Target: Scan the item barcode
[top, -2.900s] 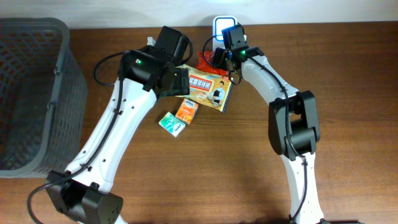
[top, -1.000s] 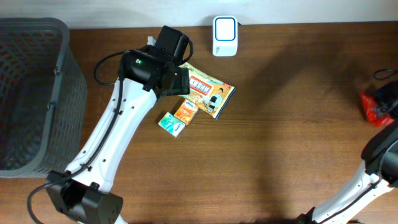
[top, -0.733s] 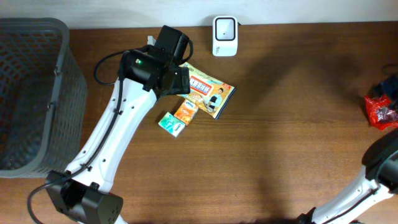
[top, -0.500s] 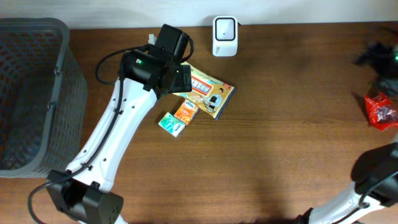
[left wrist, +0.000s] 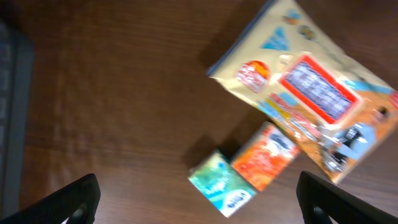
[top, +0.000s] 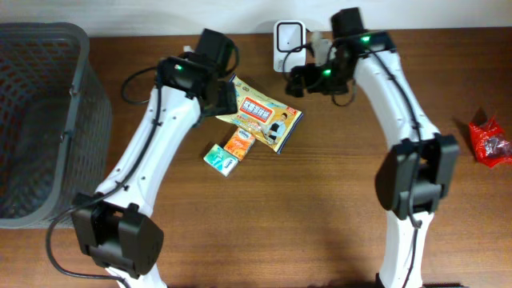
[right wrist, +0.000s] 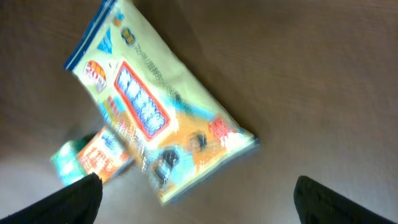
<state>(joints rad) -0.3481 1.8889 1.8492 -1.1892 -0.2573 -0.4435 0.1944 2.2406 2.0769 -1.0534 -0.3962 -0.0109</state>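
The robot's left gripper needs to close on the cream-coloured packet's short edge [top: 219, 117] [left wrist: 214, 73] next to its round red logo, at the end closest to the grey basket.
A white barcode scanner [top: 288, 36] stands at the table's back edge. A cream-coloured snack bag [top: 261, 116] lies flat in front of it, with an orange box [top: 239, 142] and a green box [top: 221, 158] beside its near-left corner. My right gripper [top: 304, 78] hovers open above the bag's right end [right wrist: 158, 118], holding nothing. My left gripper [top: 219, 94] hangs open over the bag's left end, and the green box [left wrist: 222, 193] lies between its fingers [left wrist: 74, 199] from above. A red packet [top: 489, 142] lies alone at the far right.
A dark grey mesh basket [top: 40, 120] fills the left side of the table; its rim [left wrist: 7, 124] shows at the left wrist view's edge. Bare wood stretches across the front and between the bag and the red packet.
My right arm let go of the red packet at the far right, opened, and swung back left to hover over the snack bag by the scanner. The left arm shifted only slightly.
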